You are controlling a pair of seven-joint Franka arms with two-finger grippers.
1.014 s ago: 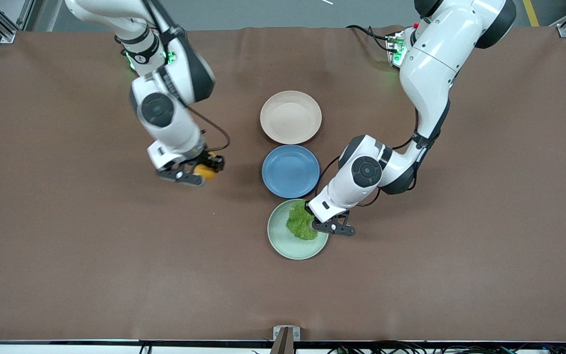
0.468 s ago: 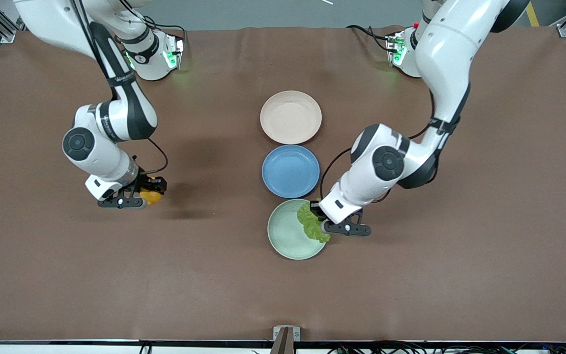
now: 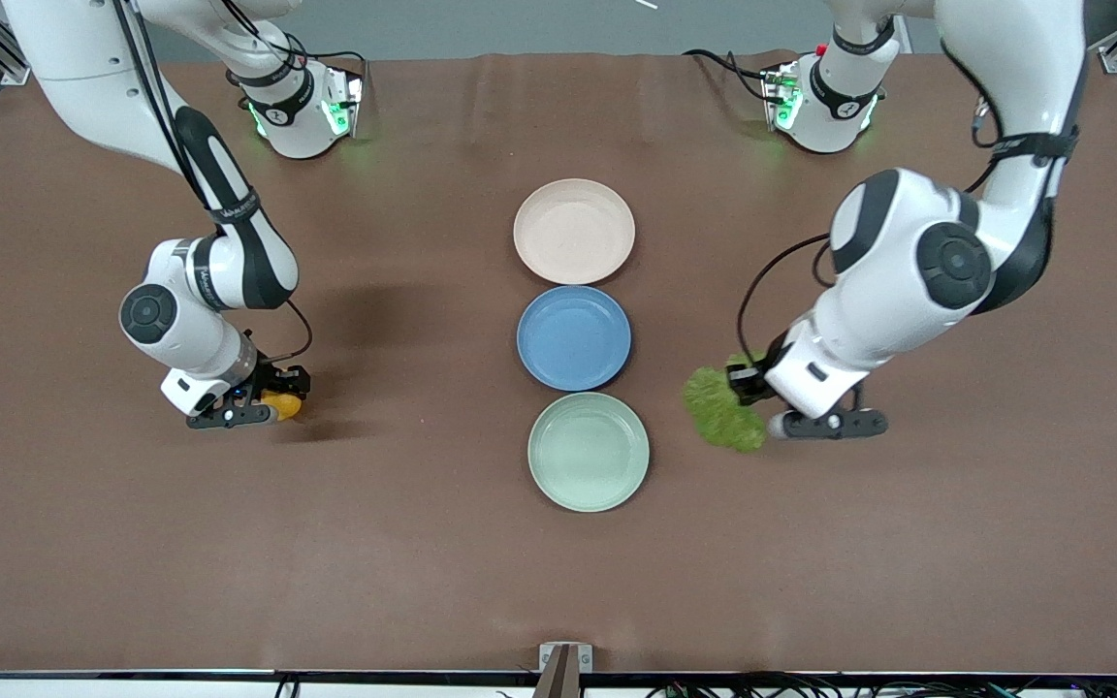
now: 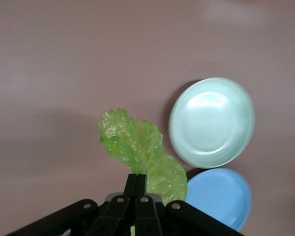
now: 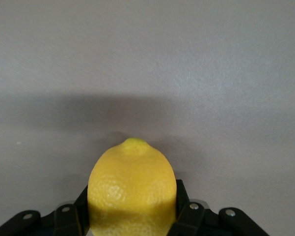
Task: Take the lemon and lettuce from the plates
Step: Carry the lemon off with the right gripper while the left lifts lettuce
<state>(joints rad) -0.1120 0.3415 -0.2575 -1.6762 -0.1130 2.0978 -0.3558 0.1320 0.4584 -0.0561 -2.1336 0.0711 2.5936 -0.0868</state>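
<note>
Next, I set the lettuce, now held over bare table beside the mint green plate, on the brown cloth well out from the blue plate (image 3: 818, 368), on my left gripper's side.
My left gripper (image 3: 750, 396) is shut on the ruffled green lettuce (image 3: 721, 409) and holds it over bare table beside the mint green plate (image 3: 589, 452), toward the left arm's end. In the left wrist view the lettuce (image 4: 140, 152) hangs from the closed fingers (image 4: 138, 184), with the mint plate (image 4: 212, 122) empty. My right gripper (image 3: 272, 399) is shut on the yellow lemon (image 3: 280, 404) low over the table toward the right arm's end. The lemon (image 5: 132, 189) is at the bottom centre of the right wrist view. The beige-pink plate (image 3: 574, 231) is empty.
An empty blue plate (image 3: 574, 337) sits between the beige-pink and mint plates, in a row down the table's middle. The brown cloth (image 3: 423, 562) covers the table. The arm bases stand along the edge farthest from the front camera.
My left gripper has lifted the lettuce off the mint plate and carried it toward the left arm's end. My right gripper has carried the lemon toward the right arm's end and lowered it.
</note>
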